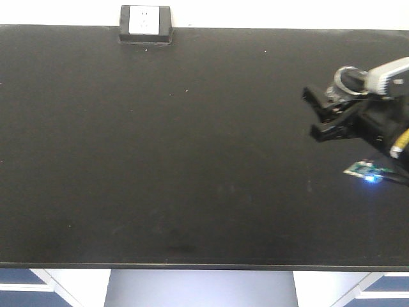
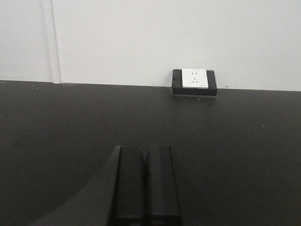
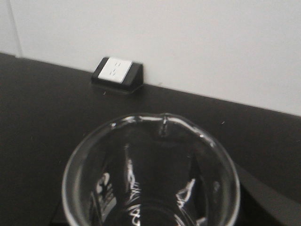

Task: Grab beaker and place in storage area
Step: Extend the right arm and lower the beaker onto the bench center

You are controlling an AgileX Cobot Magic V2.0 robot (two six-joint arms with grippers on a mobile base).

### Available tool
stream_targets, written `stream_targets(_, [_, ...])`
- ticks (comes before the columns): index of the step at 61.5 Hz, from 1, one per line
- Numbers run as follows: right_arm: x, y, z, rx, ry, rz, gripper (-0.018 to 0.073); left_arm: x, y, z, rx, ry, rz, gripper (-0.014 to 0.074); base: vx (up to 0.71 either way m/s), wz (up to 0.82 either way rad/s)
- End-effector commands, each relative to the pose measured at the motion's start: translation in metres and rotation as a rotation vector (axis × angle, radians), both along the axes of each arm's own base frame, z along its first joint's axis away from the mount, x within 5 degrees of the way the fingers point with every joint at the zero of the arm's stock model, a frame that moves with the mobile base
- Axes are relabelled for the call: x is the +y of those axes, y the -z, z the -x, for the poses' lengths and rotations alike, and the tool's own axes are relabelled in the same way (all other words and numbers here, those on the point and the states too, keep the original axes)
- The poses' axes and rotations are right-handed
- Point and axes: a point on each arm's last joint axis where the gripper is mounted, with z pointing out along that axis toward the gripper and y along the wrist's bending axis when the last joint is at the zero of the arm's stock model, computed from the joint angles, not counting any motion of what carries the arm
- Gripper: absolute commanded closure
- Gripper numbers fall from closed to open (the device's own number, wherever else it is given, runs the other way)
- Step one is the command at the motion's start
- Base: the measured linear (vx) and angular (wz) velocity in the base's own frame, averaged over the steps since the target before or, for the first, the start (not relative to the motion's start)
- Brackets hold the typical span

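The robot's right gripper will release the beaker so it stands upright on the open middle of the black benchtop (image 1: 212, 166).
The beaker (image 1: 346, 79) is clear glass and sits between the fingers of my right gripper (image 1: 321, 114), which is shut on it over the right part of the storage area (image 1: 160, 160), a wide matte-black benchtop. In the right wrist view the beaker's (image 3: 150, 118) open mouth and pouring lip fill the lower frame, with white reflections showing on the glass. I cannot tell whether its base touches the bench. My left gripper (image 2: 146, 149) is shut on nothing, low over the same black surface (image 2: 244, 141).
A white socket box (image 1: 146, 22) on a black base stands at the bench's rear edge against a white wall, also seen as the socket box (image 2: 194, 81) and socket box (image 3: 117, 73). Blue cabinet fronts (image 1: 25, 288) lie below the front edge.
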Motion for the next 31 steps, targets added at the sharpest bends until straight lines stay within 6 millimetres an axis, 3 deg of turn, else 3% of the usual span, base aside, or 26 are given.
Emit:
stream_targets(1, [0.025, -0.01, -0.01, -0.108, -0.104, 0.002, 0.0563, -0.002, -0.001, 0.001, -0.081, 0.019, 0.01, 0.0605, 0.0, 0.0])
stream_targets(22, [0.113, 0.035, -0.036, -0.135, -0.135, 0.057, 0.0562, -0.002, -0.001, 0.001, -0.081, 0.019, 0.01, 0.0605, 0.0, 0.0])
stream_targets(31, [0.138, 0.059, -0.043, -0.116, -0.146, 0.02, 0.0562, -0.002, -0.001, 0.001, -0.081, 0.019, 0.01, 0.0605, 0.0, 0.0])
